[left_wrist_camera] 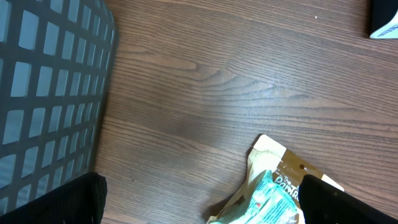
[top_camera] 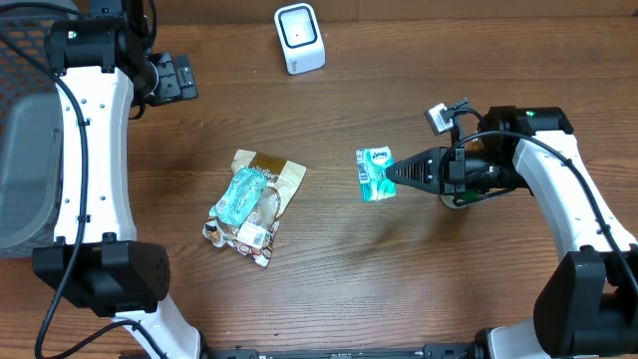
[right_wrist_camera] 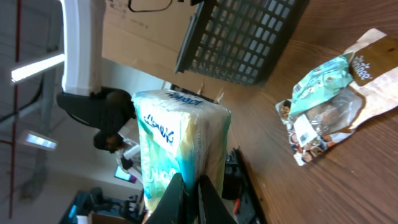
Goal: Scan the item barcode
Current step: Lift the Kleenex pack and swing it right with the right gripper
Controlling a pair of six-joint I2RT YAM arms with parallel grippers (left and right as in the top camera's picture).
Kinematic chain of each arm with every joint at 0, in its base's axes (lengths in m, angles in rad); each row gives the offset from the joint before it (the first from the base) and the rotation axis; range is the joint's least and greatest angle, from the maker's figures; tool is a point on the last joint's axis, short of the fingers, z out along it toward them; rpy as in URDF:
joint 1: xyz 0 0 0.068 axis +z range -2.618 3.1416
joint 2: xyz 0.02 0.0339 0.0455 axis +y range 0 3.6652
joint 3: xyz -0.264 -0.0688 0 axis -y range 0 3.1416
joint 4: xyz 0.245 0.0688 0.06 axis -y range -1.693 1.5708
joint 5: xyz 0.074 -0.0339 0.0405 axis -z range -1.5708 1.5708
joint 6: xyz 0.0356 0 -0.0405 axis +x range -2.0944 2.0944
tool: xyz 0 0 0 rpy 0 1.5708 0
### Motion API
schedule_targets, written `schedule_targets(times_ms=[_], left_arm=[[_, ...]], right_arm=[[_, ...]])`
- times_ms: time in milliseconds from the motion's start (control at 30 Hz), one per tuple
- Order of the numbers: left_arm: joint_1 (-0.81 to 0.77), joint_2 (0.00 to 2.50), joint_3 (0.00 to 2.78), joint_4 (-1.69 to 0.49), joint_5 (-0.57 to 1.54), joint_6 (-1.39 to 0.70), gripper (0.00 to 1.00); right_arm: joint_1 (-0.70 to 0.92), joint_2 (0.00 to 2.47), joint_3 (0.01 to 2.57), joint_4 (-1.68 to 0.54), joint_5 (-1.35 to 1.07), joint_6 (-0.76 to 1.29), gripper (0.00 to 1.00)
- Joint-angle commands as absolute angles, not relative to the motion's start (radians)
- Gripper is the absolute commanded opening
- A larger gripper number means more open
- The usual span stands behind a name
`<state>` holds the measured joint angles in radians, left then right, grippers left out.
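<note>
My right gripper is to put the teal and white tissue pack down on the table (top_camera: 310,104) just in front of the white barcode scanner.
My right gripper (top_camera: 395,172) is shut on a teal and white tissue pack (top_camera: 375,174), holding it by its edge above the table right of centre. In the right wrist view the pack (right_wrist_camera: 180,140) stands upright between the closed fingertips (right_wrist_camera: 189,194). The white barcode scanner (top_camera: 299,38) stands at the back of the table, apart from the pack. No barcode shows on the pack. My left gripper (top_camera: 177,78) hangs open at the back left with nothing in it. Its dark fingers (left_wrist_camera: 56,202) frame bare wood and the corner of a snack bag (left_wrist_camera: 273,193).
A small pile of snack bags (top_camera: 254,199) lies left of centre on the wooden table. A dark mesh basket (top_camera: 22,130) stands along the left edge, close to the left arm, and shows as a grid wall (left_wrist_camera: 50,93) in the left wrist view.
</note>
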<state>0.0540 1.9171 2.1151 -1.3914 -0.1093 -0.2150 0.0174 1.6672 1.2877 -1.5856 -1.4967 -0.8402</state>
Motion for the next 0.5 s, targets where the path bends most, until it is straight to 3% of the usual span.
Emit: schedule_targets(times_ms=[0, 467], left_arm=[[0.052, 1.902, 2.128, -1.390, -0.111, -0.225, 1.00], [0.052, 1.902, 2.128, -1.390, -0.111, -0.225, 1.00]], right_arm=[[0.019, 1.634, 1.289, -1.561, -1.459, -0.868, 0.04], [0.084, 1.634, 1.270, -1.443, -1.292, -0.861, 0.04]])
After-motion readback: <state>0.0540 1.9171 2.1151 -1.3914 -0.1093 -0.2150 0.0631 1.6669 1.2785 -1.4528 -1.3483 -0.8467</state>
